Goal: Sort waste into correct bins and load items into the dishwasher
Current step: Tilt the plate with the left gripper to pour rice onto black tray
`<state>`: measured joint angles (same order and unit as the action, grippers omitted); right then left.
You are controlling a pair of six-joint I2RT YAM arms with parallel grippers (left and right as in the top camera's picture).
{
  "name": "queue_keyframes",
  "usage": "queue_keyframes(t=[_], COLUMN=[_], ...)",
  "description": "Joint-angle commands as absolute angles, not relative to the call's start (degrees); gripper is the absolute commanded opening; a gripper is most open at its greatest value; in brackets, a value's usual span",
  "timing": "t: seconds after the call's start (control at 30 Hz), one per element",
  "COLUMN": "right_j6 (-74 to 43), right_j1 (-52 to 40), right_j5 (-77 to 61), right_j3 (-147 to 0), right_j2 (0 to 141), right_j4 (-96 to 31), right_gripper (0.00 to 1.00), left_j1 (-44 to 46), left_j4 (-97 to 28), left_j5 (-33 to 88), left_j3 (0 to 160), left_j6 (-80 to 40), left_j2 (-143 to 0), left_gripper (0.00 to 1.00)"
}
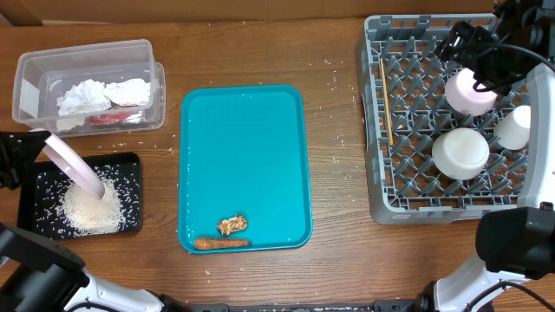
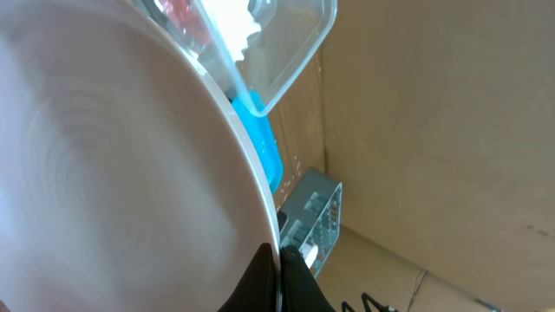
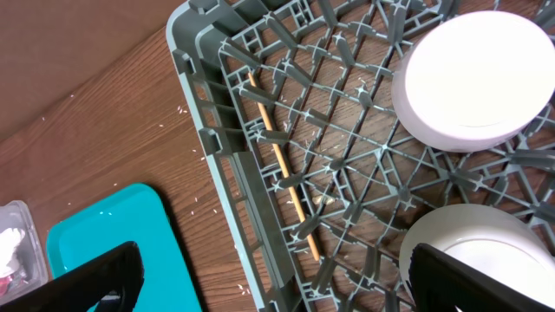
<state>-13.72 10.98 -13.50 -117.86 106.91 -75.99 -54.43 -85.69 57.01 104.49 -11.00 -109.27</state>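
The robot's left gripper should release the large pale plate on the empty middle of the teal tray [image 1: 244,151], beyond the brown lump.
My left gripper [image 2: 279,269] is shut on the rim of the large pale plate [image 1: 74,165], which is tilted steeply over the black tray [image 1: 130,165]. A pile of rice [image 1: 87,208] lies in that tray. The clear tub [image 1: 26,78] holds crumpled tissues [image 1: 95,94] and a red wrapper [image 1: 108,117]. A carrot [image 1: 221,243] and a brown lump [image 1: 231,224] lie on the teal tray [image 1: 243,147]. My right gripper [image 3: 286,277] hangs open above the grey rack [image 1: 375,130], with nothing between its fingers. The rack holds a wooden stick [image 3: 282,165] and three round dishes [image 1: 460,152].
Loose rice grains are scattered on the wooden table around the teal tray and beside the rack. The plate [image 2: 113,173] fills the left part of the left wrist view, with the tub [image 2: 295,35] and rack [image 2: 312,217] behind it.
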Motion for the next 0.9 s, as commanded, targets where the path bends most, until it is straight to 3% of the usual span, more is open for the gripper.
queue_keyframes(t=[0.0,0.1,0.3,0.4,0.6,0.87], right_j6=[-13.96,-13.96,-13.96,-13.96,-13.96,-13.96], right_j1=[11.0,11.0,11.0,11.0,11.0,11.0], right_j5=[-13.3,-13.3,-13.3,-13.3,-13.3,-13.3], right_j3=[-119.31,-119.31,-119.31,-119.31,-119.31,-119.31], right_j2=[106.63,106.63,106.63,106.63,106.63,106.63], right_j4=[-75.77,-75.77,-75.77,-75.77,-75.77,-75.77], right_gripper=[1.0,1.0,1.0,1.0,1.0,1.0], left_j1=[-54.83,-54.85,-54.72,-54.61,-53.04,-45.74], left_j4=[-86.41,-86.54,-90.61,-96.86,-96.36,-96.82], left_j5=[58.76,50.52,58.26,65.8,53.93,52.95], left_j3=[104.18,104.18,104.2,104.4,104.42,104.42], left_j6=[-4.91,-9.21,-2.07,9.52,2.37,2.11], left_j2=[-109.67,-109.86,-109.86,-109.19,-105.67,-96.25], left_gripper=[0.04,0.04,0.04,0.04,0.04,0.04])
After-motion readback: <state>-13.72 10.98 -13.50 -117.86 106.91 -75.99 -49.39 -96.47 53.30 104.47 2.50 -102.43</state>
